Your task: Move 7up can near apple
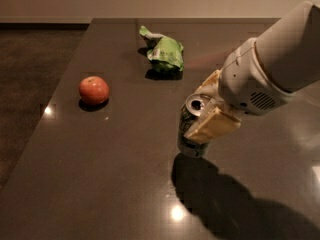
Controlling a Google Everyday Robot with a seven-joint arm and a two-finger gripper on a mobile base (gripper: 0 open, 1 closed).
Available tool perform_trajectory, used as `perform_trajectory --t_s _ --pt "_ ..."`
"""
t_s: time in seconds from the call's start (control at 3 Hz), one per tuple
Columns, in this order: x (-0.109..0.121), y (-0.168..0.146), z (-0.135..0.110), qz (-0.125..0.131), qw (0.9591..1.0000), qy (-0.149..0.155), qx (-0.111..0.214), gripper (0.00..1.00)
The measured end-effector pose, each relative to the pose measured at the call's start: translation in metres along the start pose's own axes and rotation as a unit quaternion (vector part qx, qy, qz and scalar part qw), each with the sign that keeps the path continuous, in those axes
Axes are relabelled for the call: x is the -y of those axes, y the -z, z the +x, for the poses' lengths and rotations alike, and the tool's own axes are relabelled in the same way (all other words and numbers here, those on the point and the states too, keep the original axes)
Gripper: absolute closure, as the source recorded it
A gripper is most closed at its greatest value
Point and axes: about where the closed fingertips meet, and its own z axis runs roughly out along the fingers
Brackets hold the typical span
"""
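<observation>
The 7up can will go down from my gripper on the table [128, 112] close beside the apple, on the apple's arm side.
The 7up can [189, 131], silver and green with a shiny top, is upright near the middle of the dark table, lifted slightly above its shadow. My gripper [206, 110] is shut on the 7up can, with one tan finger [212, 125] across its front and the other behind it. The white arm reaches in from the right. The apple [93, 90], round and red-orange, rests on the table well to the left of the can, near the left edge.
A bright green snack bag [164, 54] lies crumpled at the back of the table [115, 184], behind the can. The table's left edge drops to a dark floor [30, 74].
</observation>
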Motion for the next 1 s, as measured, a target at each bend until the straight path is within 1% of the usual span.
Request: perform_trajectory --t_s 0.33,0.67,1.0 --pt "0.004 0.002 -0.002 0.01 0.9999 -0.005 -0.005 1.0" --pt "0.015 -0.013 -0.018 0.018 0.9998 -0.007 -0.002 1.0" --pt "0.032 -0.035 -0.037 0.024 0.9996 -0.013 0.006 1.0"
